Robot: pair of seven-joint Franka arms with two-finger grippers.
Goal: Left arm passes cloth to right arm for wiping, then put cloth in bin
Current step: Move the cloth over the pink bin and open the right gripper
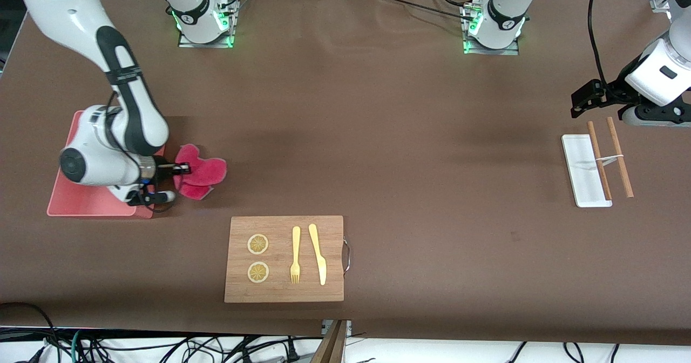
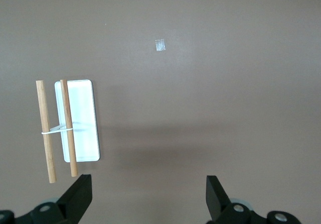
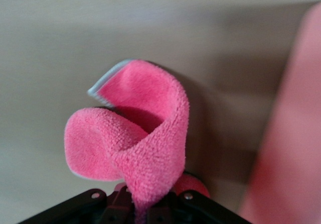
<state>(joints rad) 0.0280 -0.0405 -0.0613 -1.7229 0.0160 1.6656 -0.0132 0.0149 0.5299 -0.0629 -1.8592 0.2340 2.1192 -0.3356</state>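
The robot's right gripper will release the crimson-pink cloth, which hangs just beside the bin's edge now, in the salmon-pink bin (image 1: 123,166), by the side of the bin that faces the tray.
The crimson-pink cloth (image 1: 204,171) is curled and pinched in my right gripper (image 1: 182,167), which is shut on it. The cloth hangs over the table just beside the edge of the salmon-pink bin (image 1: 70,205) that faces the left arm's end. The right arm's wrist covers much of the bin. In the right wrist view the cloth (image 3: 145,128) folds up from my gripper (image 3: 145,211), with its grey edge showing, and the bin (image 3: 293,133) is a pink blur alongside. My left gripper (image 1: 588,97) is open and empty, up over the table at the left arm's end; it also shows in the left wrist view (image 2: 149,196).
A small white tray (image 1: 580,176) with two banded wooden sticks (image 1: 600,160) across it lies below the left gripper; the left wrist view shows the tray (image 2: 85,118) and sticks (image 2: 67,128). A wooden cutting board (image 1: 283,293) holds two lemon slices, a fork and a knife.
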